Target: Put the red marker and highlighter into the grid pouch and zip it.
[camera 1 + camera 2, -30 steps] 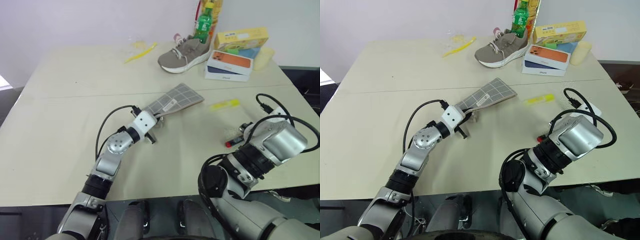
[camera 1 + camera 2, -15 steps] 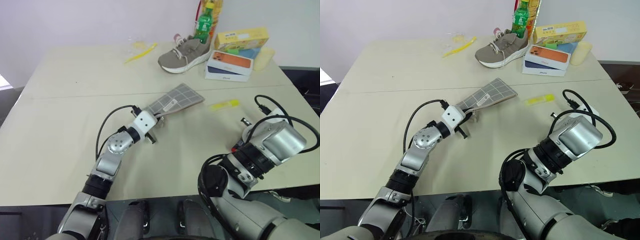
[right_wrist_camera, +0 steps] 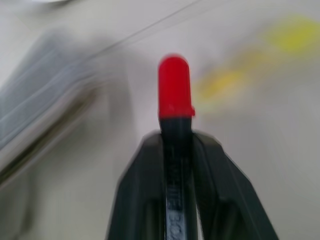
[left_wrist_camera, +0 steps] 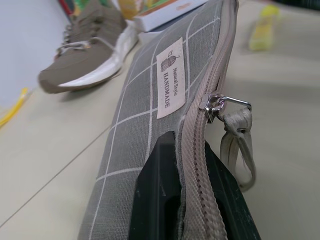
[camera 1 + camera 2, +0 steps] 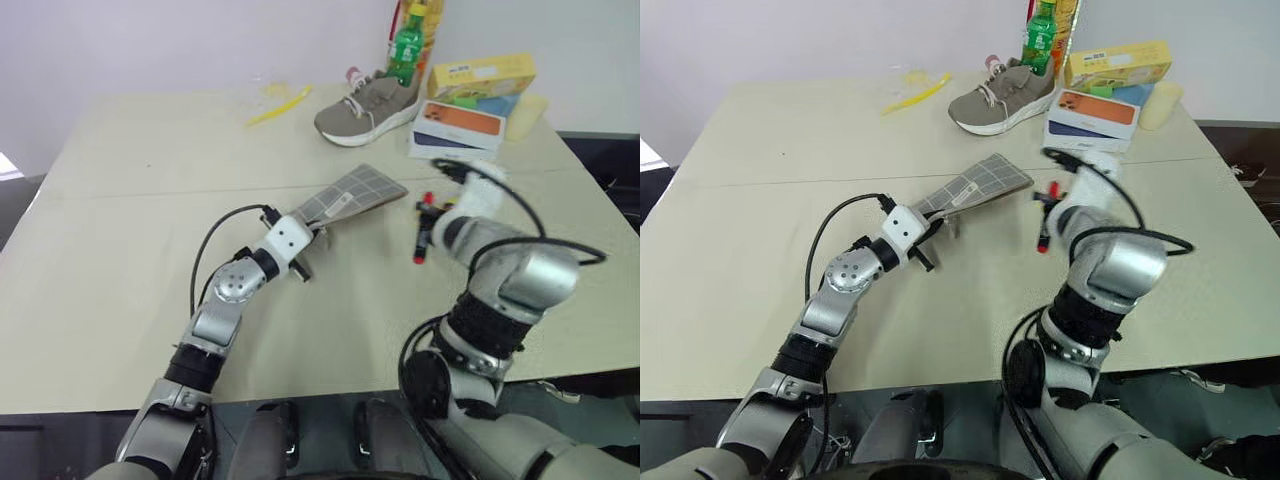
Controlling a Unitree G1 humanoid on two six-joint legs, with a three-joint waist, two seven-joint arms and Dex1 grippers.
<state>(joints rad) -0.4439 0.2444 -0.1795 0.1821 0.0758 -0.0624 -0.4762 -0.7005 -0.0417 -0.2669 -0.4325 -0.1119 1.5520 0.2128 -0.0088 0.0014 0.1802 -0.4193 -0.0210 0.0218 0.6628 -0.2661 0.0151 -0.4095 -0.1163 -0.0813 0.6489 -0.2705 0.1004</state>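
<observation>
I need to release the red marker, now held beside the pouch, from my right gripper inside the open zipper edge of the grid pouch [image 5: 347, 208] [image 3: 47, 132], near my left gripper.
The grid pouch [image 5: 356, 193] is grey with white lines and a white label [image 4: 170, 77]. It slants up off the table [image 5: 120, 200], its near end clamped in my left gripper [image 5: 300, 243], which is shut on the zipper edge [image 4: 197, 150]. The zipper pull [image 4: 227, 102] hangs beside that edge. Just right of the pouch, my right gripper [image 5: 424, 228] is shut on the red marker [image 5: 1044, 222], whose red cap [image 3: 175, 85] sticks out past the fingers. The yellow highlighter [image 4: 263, 31] lies on the table beyond the pouch, hidden behind my right arm in the head views.
At the back of the table stand a beige shoe [image 5: 368, 105], a green bottle [image 5: 407, 45], stacked phone boxes [image 5: 458, 130], a yellow box [image 5: 482, 75] and a pale cup [image 5: 528, 115]. A thin yellow stick [image 5: 280, 105] lies at the back left.
My right gripper shut on the red marker near the table's right edge, lifted it and swung it left to beside the pouch, rolling the wrist. The left arm and pouch stayed still.
</observation>
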